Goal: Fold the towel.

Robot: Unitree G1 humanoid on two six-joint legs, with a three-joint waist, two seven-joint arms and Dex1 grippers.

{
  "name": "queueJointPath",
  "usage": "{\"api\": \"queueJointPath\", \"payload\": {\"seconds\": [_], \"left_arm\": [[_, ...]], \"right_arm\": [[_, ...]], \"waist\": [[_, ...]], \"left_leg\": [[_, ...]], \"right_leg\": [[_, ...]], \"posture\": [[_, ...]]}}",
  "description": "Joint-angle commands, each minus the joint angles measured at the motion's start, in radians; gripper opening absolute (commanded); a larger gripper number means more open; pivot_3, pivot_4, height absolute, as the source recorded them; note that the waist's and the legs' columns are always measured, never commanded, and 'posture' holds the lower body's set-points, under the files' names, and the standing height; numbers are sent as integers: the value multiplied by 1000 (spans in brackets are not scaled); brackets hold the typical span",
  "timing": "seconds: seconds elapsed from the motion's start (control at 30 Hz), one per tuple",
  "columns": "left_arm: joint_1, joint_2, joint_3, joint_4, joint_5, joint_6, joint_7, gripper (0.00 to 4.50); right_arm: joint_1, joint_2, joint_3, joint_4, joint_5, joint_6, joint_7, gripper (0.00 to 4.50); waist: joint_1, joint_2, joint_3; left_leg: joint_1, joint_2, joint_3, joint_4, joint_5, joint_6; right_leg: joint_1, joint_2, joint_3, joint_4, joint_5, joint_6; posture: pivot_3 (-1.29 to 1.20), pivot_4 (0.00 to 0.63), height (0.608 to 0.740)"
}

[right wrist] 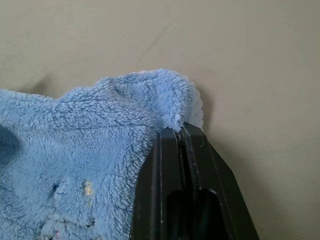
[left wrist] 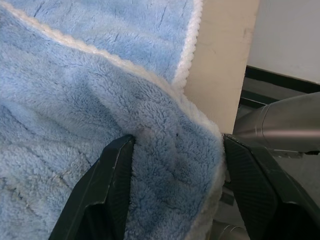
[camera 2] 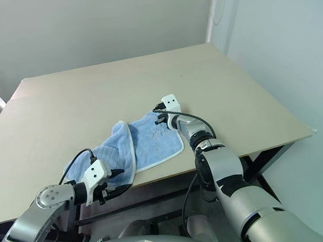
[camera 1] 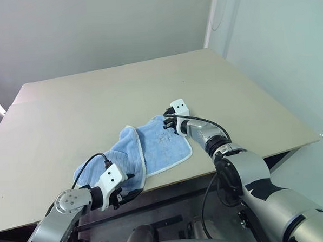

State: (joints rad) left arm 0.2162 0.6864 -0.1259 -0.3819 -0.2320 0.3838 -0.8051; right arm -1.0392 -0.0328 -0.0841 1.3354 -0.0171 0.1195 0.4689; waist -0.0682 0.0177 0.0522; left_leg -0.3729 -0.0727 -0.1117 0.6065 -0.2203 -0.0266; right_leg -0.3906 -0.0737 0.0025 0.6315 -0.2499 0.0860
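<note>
My left gripper should pinch its near corner (left wrist: 192, 197) of the towel's folded-over part, which lies rumpled across the rest, and pull it tight away from my right gripper.
The light-blue towel (camera 1: 160, 143) lies rumpled near the table's front edge, its white-stitched left part folded over and reaching that edge. My right gripper (camera 1: 168, 124) is at the towel's far right corner. In the right wrist view its fingers (right wrist: 170, 150) are pressed together, pinching that fluffy corner (right wrist: 172, 100). My left gripper (camera 1: 130, 187) is at the towel's near left corner by the table edge. It is open in the left wrist view, with its black fingers (left wrist: 112, 170) standing apart on either side of the towel's thick corner (left wrist: 170, 125).
The beige table (camera 1: 95, 97) stretches wide behind and to both sides of the towel. Its front edge (left wrist: 220, 60) runs right beside my left gripper. A white wall and corner stand beyond the table at the right.
</note>
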Motion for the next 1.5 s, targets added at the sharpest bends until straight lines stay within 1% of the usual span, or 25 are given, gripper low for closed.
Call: {"api": "queueJointPath", "payload": {"seconds": [0.03,0.1,0.17,0.2,0.3,0.33,0.4,0.47,0.6,0.7,0.77,0.83,0.9,1.03,1.13,1.2,1.23,1.3,1.4,1.5], "left_arm": [[-12,-1,-37,29,10,29,-14,2534],[-12,5,-50,32,8,37,-28,2122],[-4,18,-76,45,39,21,-33,1442],[0,17,-80,49,42,18,-33,1180],[7,11,-77,51,45,12,-29,105],[7,9,-73,53,47,7,-27,19],[5,8,-46,51,32,8,-23,19],[3,-1,24,20,-41,45,-22,19],[35,29,215,-83,-205,130,-43,19],[96,53,360,-148,-334,198,-70,19],[122,57,448,-147,-390,228,-70,19],[130,63,514,-127,-417,245,-64,19],[136,76,529,-115,-407,243,-67,19],[157,91,428,-125,-331,210,-75,19],[145,71,382,-106,-310,198,-59,844],[147,72,349,-95,-275,176,-54,1575],[148,72,340,-91,-266,169,-56,1847],[137,61,340,-73,-266,166,-49,1847],[116,51,378,-39,-283,167,-42,1847],[109,67,425,-2,-298,169,-55,1847]], "right_arm": [[-22,-9,-11,-43,12,-16,-5,0],[-24,-10,-12,-43,13,-17,-6,0],[-25,-13,-13,-44,14,-19,-6,0],[-25,-15,-12,-44,12,-21,-8,0],[-24,-18,-9,-44,8,-23,-13,0],[-24,-19,-8,-44,7,-23,-15,0],[-26,-17,-8,-44,8,-26,-13,0],[-30,-12,-8,-46,9,-30,-12,0],[-35,-5,-9,-49,12,-37,-7,0],[-34,-7,3,-46,-2,-49,-14,0],[-35,-10,0,-44,1,-50,-18,0],[-37,-14,-2,-42,1,-52,-24,0],[-39,-18,-2,-40,0,-54,-29,0],[-45,-21,-1,-37,-3,-56,-37,0],[-50,-21,-1,-38,-2,-55,-39,0],[-51,-21,1,-39,-3,-55,-37,0],[-50,-20,2,-39,-4,-56,-35,0],[-47,-21,4,-40,-6,-57,-33,0],[-41,-24,6,-41,-11,-58,-34,0],[-39,-28,6,-41,-12,-59,-31,0]], "waist": [[1,0,0],[1,0,0],[0,0,0],[-1,0,0],[-1,1,-1],[0,2,-1],[0,2,-1],[-1,1,-1],[-5,0,0],[-3,0,1],[-3,1,1],[-3,0,1],[-2,0,1],[-2,1,2],[-2,1,2],[-2,1,2],[-2,1,2],[-2,1,2],[-2,1,2],[-3,1,2]], "left_leg": [[0,0,0,0,0,0],[0,0,0,0,0,0],[0,0,0,0,0,0],[0,0,0,0,0,0],[0,0,0,-1,0,0],[0,0,0,-1,0,0],[0,-1,0,-2,0,0],[0,-1,0,-2,0,0],[-1,0,0,-2,0,0],[-1,1,-1,-2,0,0],[-1,1,-1,-2,0,0],[-1,0,-1,-2,0,0],[-1,0,-1,-1,0,0],[-1,0,-1,-2,0,0],[-1,-1,0,-2,0,0],[-1,-1,-1,-3,0,0],[-1,0,-1,-3,0,0],[-1,0,-1,-3,0,0],[-1,0,-1,-3,0,0],[-1,0,-1,-3,0,0]], "right_leg": [[0,0,0,0,0,0],[0,0,0,0,0,1],[0,0,0,0,-1,1],[0,0,0,0,0,1],[0,0,0,-1,0,0],[0,0,0,-1,0,0],[0,0,1,-1,0,-1],[0,0,1,-1,0,-1],[-3,0,1,0,0,1],[-3,1,1,0,0,-1],[-3,1,1,0,-1,-1],[-3,0,1,0,-1,0],[-2,0,1,0,-2,1],[-2,0,1,-1,-1,0],[-2,-1,1,-1,0,-2],[-3,0,1,-1,0,-2],[-3,0,1,-1,0,-2],[-3,0,1,-1,0,-3],[-3,0,1,-1,0,-2],[-3,0,1,-1,0,-2]], "posture": [[0,0,740],[0,0,740],[0,0,740],[0,0,740],[0,0,740],[0,0,740],[0,0,740],[0,0,740],[0,0,740],[0,0,740],[0,0,740],[0,0,740],[0,0,740],[0,0,740],[0,0,740],[0,0,740],[0,0,740],[0,0,740],[0,0,740],[0,0,740]]}}
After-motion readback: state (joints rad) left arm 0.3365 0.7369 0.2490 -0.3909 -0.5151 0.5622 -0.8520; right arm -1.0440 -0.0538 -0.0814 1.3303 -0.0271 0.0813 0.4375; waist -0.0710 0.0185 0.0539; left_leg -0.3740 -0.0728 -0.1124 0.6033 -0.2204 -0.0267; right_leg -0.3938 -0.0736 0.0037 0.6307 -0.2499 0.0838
